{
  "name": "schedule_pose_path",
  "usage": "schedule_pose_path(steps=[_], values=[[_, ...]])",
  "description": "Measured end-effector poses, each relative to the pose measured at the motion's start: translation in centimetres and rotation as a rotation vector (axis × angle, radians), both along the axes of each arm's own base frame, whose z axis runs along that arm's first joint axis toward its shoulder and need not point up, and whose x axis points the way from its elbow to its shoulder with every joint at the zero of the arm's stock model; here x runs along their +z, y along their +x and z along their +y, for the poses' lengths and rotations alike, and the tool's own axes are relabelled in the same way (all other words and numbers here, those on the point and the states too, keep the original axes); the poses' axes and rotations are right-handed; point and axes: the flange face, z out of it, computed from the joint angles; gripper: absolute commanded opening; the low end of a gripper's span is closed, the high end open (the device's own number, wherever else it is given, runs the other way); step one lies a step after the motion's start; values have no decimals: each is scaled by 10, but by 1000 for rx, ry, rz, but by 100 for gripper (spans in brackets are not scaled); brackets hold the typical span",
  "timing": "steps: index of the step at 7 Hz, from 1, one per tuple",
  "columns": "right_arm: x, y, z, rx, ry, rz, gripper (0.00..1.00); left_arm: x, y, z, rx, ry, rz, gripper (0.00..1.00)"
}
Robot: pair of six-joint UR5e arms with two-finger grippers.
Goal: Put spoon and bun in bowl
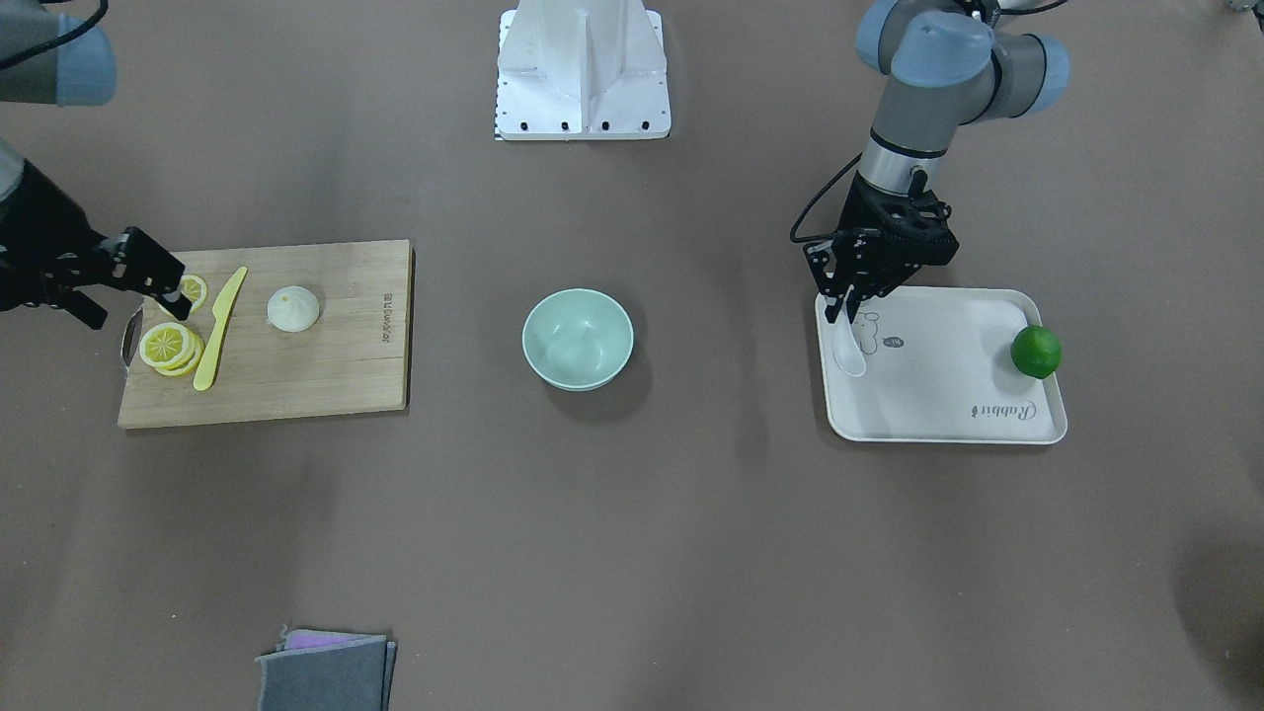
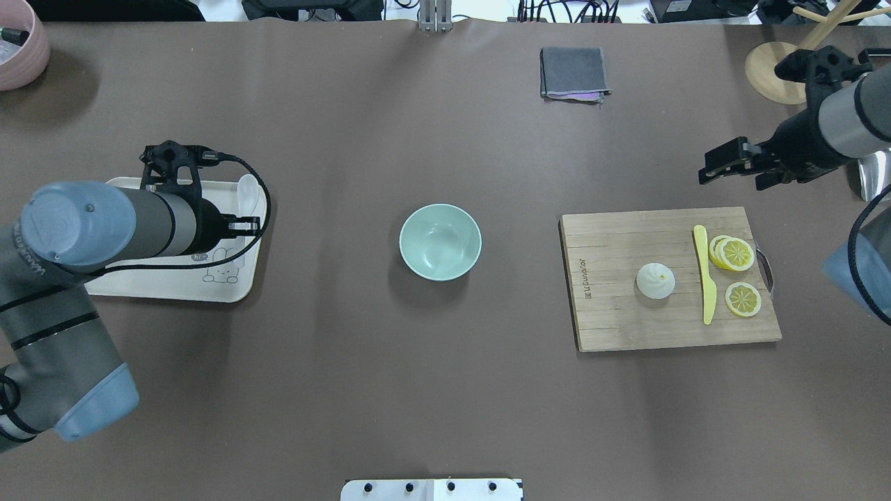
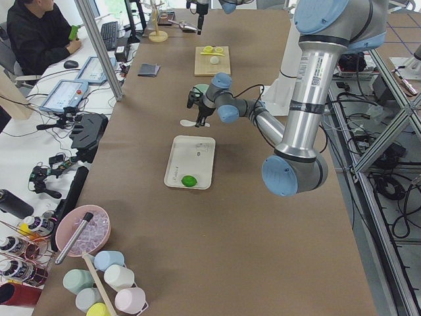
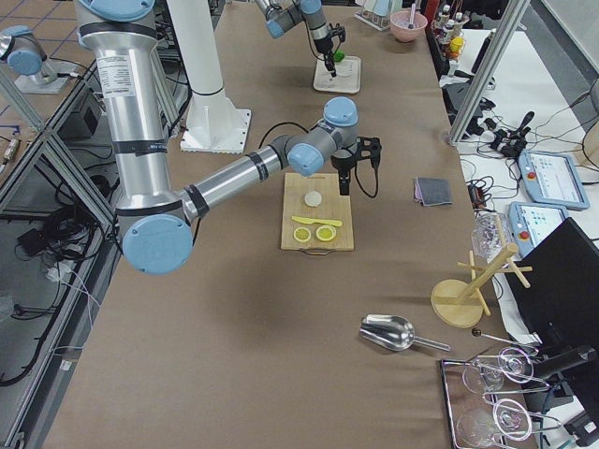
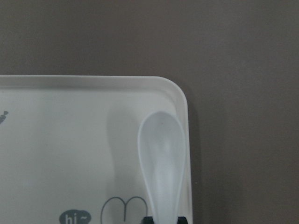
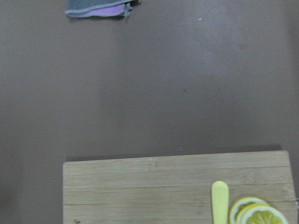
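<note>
Next, I move my right gripper next to the white bun beside the yellow knife and close it around the bun's opposite sides (image 1: 292, 309).
The white spoon (image 1: 849, 354) is held by its handle in my left gripper (image 1: 839, 314), a little above the corner of the white tray (image 1: 948, 395); its scoop casts a shadow on the tray in the left wrist view (image 5: 162, 154). The mint-green bowl (image 1: 578, 339) stands empty at the table's middle. The white bun (image 1: 293, 308) sits on the wooden cutting board (image 1: 326, 365). My right gripper (image 1: 138, 311) is open and empty, raised near the board's far end, apart from the bun.
A green lime (image 1: 1036, 352) lies on the tray. A yellow knife (image 1: 219, 331) and lemon slices (image 1: 170, 348) lie on the board beside the bun. A folded grey cloth (image 2: 573, 72), a pink bowl (image 2: 21, 45) and a wooden stand (image 2: 773, 62) sit at the table's far side.
</note>
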Motion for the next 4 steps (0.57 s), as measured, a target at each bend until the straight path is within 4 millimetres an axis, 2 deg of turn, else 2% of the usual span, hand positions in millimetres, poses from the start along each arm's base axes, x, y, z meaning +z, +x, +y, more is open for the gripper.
schedule_pose_path(steps=[1, 2, 3, 4], values=[[-6, -30, 14, -13, 9, 7, 100, -41, 10, -10, -1, -3, 12, 0], [-2, -61, 31, -30, 28, 40, 100, -76, 20, -16, -6, -13, 15, 0], [7, -86, 45, -43, 44, 81, 100, -96, 25, -19, -15, -28, 22, 0], [20, -103, 54, -51, 42, 118, 99, -107, 32, -20, -22, -42, 29, 0]])
